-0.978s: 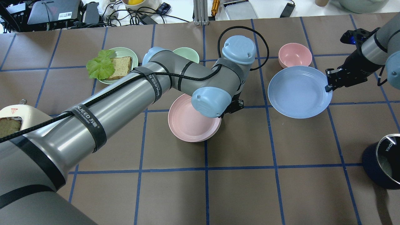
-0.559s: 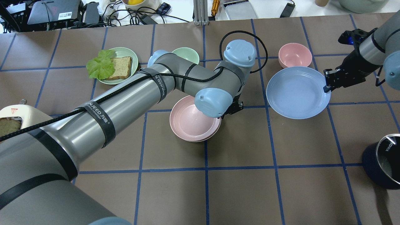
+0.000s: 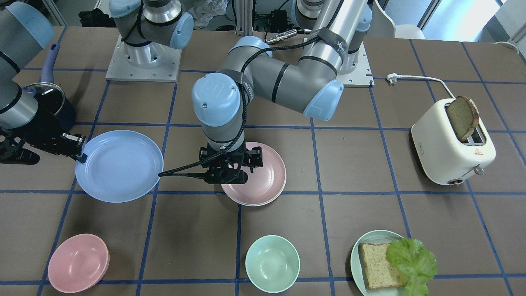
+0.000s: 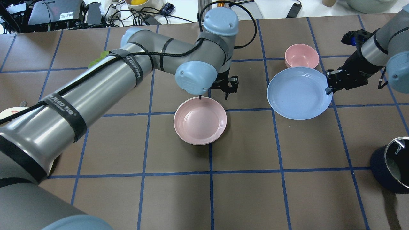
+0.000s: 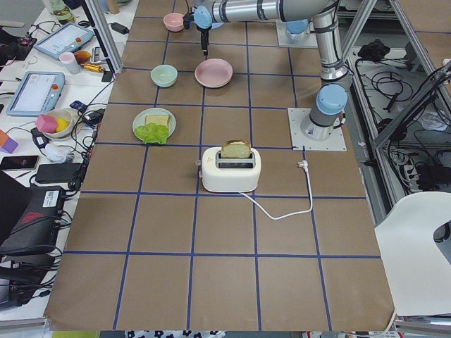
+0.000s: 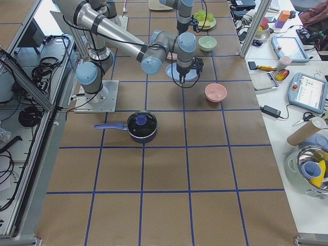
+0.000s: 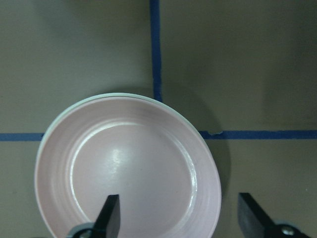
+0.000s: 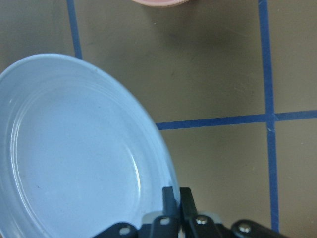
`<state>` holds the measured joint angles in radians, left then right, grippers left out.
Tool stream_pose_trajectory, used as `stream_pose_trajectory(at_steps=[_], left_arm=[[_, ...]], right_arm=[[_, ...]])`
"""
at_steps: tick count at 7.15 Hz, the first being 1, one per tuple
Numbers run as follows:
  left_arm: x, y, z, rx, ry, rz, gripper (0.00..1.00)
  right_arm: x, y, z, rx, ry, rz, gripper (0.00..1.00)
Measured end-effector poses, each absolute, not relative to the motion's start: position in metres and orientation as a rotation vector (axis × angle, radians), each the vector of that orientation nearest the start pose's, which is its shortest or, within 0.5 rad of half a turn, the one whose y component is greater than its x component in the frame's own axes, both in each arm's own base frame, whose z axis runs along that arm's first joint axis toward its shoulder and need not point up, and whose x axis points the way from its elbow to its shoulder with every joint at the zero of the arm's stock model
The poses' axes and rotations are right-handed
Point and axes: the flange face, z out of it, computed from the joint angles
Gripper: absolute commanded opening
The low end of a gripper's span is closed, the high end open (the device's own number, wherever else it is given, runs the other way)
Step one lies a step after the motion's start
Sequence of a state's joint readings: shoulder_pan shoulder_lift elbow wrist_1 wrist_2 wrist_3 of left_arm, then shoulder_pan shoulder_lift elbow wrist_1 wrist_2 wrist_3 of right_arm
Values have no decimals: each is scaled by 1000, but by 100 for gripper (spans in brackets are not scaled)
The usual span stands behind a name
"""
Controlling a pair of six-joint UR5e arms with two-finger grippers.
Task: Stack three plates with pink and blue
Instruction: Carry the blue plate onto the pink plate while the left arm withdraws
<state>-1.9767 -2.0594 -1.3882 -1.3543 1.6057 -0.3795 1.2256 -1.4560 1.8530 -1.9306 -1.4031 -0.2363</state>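
Next, my right gripper lets go of the light blue plate on top of the pale pink plate (image 3: 252,176) near the middle of the table.
The pale pink plate (image 4: 200,120) lies near the table's middle on a cream-white plate, of which only a thin rim (image 7: 59,124) shows. My left gripper (image 4: 228,89) is open and empty, above the stack's far right edge; in the left wrist view (image 7: 178,218) its fingers stand wide apart over the pink plate (image 7: 129,168). My right gripper (image 4: 329,87) is shut on the right rim of the light blue plate (image 4: 298,93), to the right of the stack. The right wrist view shows that gripper (image 8: 177,196) pinching the blue plate (image 8: 74,158).
A pink bowl (image 4: 302,55) sits just beyond the blue plate. A mint bowl (image 3: 272,263) and a green plate with bread and lettuce (image 3: 370,240) stand at the far side. A toaster (image 3: 452,144) is on my left, a dark pot (image 4: 394,164) near right.
My left arm has risen and pulled back from the pink plate's right edge, uncovering it. My right gripper has moved the blue plate slightly left, toward the stack.
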Motion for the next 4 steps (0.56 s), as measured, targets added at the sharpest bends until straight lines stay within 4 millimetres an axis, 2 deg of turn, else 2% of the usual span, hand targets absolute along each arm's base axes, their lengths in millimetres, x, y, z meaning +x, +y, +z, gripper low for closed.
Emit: stream_pose_trajectory(at_steps=[2, 4], left_arm=[[-321, -565, 375, 88, 3095, 166, 100], [-264, -553, 443, 9, 3182, 166, 100]], right_arm=[[23, -525, 328, 207, 2959, 9, 0], [84, -518, 319, 254, 2959, 16, 0]])
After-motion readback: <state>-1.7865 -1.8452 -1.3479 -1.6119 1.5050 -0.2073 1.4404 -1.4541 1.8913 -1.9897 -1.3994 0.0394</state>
